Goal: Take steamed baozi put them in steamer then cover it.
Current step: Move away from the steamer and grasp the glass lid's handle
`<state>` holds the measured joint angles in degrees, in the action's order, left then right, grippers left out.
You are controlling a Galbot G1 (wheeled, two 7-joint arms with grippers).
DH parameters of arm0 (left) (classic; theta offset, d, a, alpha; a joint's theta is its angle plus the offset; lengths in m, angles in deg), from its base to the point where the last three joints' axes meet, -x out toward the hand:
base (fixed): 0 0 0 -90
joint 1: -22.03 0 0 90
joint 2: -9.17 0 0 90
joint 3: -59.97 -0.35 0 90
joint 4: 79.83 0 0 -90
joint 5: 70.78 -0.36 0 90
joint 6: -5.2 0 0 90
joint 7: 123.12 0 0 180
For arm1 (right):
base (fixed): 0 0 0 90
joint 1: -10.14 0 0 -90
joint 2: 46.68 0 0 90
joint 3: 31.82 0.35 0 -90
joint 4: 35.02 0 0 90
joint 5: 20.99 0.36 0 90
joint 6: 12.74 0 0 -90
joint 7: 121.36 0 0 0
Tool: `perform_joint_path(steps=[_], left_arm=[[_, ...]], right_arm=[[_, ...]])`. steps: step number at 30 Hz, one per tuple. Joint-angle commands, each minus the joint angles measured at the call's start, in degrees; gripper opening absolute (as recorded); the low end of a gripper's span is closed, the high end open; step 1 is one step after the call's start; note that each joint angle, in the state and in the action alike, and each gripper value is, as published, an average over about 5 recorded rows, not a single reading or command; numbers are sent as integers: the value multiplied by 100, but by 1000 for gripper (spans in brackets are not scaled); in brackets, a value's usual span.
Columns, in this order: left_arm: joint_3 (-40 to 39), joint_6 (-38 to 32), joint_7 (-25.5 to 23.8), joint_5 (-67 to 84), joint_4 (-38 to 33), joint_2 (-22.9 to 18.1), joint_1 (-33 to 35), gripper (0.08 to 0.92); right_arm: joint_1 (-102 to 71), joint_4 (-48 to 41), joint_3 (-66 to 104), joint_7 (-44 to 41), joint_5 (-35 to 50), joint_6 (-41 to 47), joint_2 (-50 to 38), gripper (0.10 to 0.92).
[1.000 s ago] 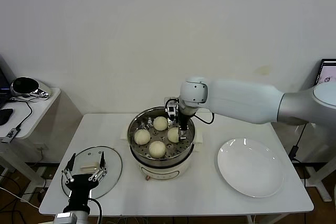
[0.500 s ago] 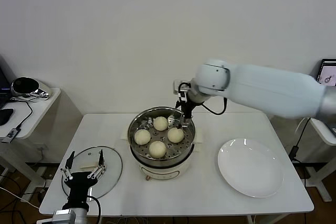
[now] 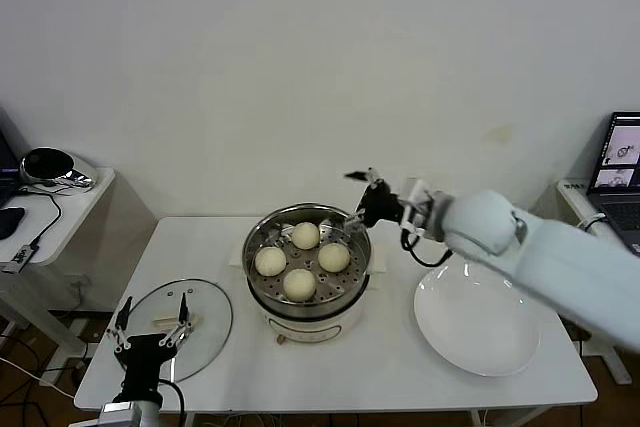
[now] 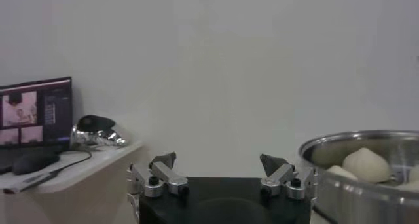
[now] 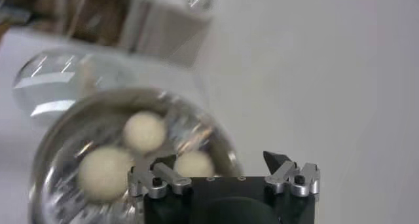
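The robot's left gripper should close on the cream handle [image 3: 166,322] of the glass cover, since the baozi already lie in the steamer and need to be covered.
Several cream-white baozi [image 3: 305,235] lie in the shiny steamer [image 3: 307,209] at the middle of the table. My right gripper [image 3: 353,197] hovers open and empty just past the basket's far right rim, touching nothing. In the right wrist view the right gripper [image 5: 221,160] looks down on baozi [image 5: 144,131] in the basket. The glass cover [image 3: 210,332] lies flat at the table's near left. Over it my left gripper [image 3: 153,307] stands open with nothing in it. The left wrist view has the left gripper [image 4: 218,160] facing the wall, with the steamer [image 4: 340,179] and baozi [image 4: 366,165] inside it off to the right.
A flat white plate [image 3: 478,319] sits at the right of the table. A side table [image 3: 70,209] with a shiny object and cables stands off the left edge. A laptop screen [image 3: 622,152] shows at the far right.
My right arm has drawn back to the right, lifting its gripper out of the basket to beyond the far right rim. The left gripper has sunk slightly toward the near edge.
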<state>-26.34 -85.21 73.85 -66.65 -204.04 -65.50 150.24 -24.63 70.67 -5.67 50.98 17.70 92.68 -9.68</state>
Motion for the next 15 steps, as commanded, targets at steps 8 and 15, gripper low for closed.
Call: perform_joint_path(steps=[8,15], left_arm=[[1422,274,-301,-5233,974,492,994,823],[1605,-58,-605,-6812,1422,850,1173,823]], right_arm=[[-7599,741,7644,120,-2307,-2343,2500,823],[-8094,930,8360,173,-2212,-2270,3126,823]])
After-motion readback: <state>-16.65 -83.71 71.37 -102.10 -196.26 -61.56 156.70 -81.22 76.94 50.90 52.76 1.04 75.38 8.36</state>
